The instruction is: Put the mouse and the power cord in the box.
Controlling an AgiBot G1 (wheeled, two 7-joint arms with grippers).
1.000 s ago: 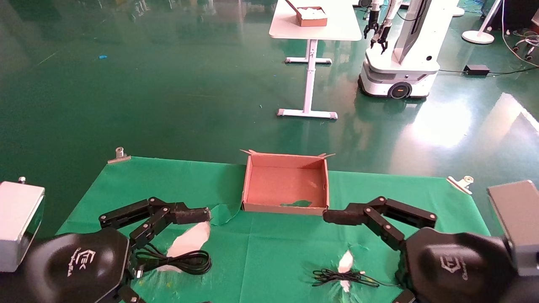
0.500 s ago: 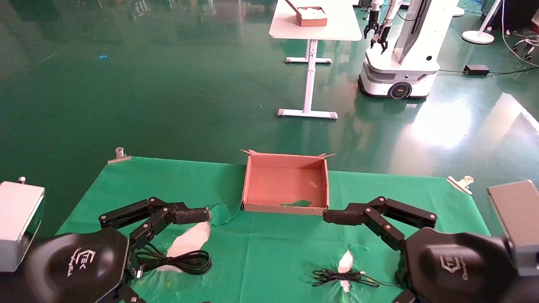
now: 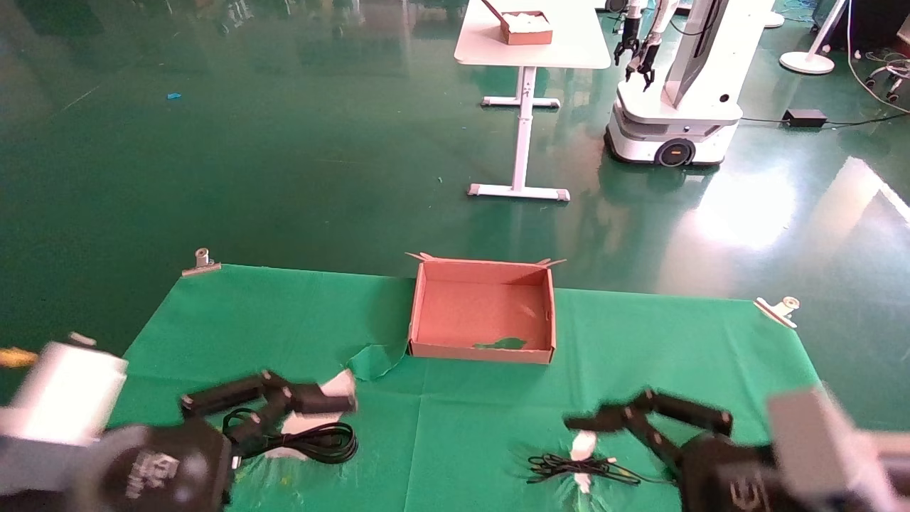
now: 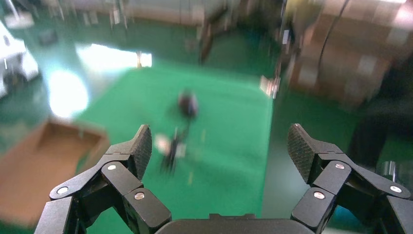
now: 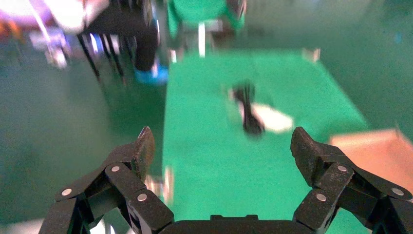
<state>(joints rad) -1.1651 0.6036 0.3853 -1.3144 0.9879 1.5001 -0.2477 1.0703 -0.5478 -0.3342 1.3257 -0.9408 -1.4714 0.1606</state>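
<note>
I need to next move my left gripper to the power cord's tied middle (image 3: 281, 441) and close it there, because the power cord's loops are bound together at that middle.
The box (image 3: 482, 351), a shallow brown cardboard tray, sits at the far middle of the green cloth and holds nothing but a green scrap. The power cord (image 3: 307, 442) lies looped at the near left, also in the right wrist view (image 5: 249, 113). My left gripper (image 4: 221, 146) is open, one finger (image 3: 313, 402) just above the cord. The mouse (image 4: 188, 104) is a blurred dark oval in the left wrist view, its thin wire (image 3: 579, 469) bundled at the near right. In the head view my right arm hides the mouse. My right gripper (image 5: 221, 146) is open, one finger (image 3: 604, 421) over the wire.
White patches (image 3: 584, 444) show through tears in the cloth, and a fold (image 3: 373, 361) rises by the box's front left corner. Metal clips (image 3: 201, 262) (image 3: 778, 309) hold the far corners. Beyond stand a white table (image 3: 533, 50) and another robot (image 3: 675, 107).
Both arms have dropped and are blurred with motion. The left finger now hangs over the power cord, the right over the mouse's wire. Both grippers stay open.
</note>
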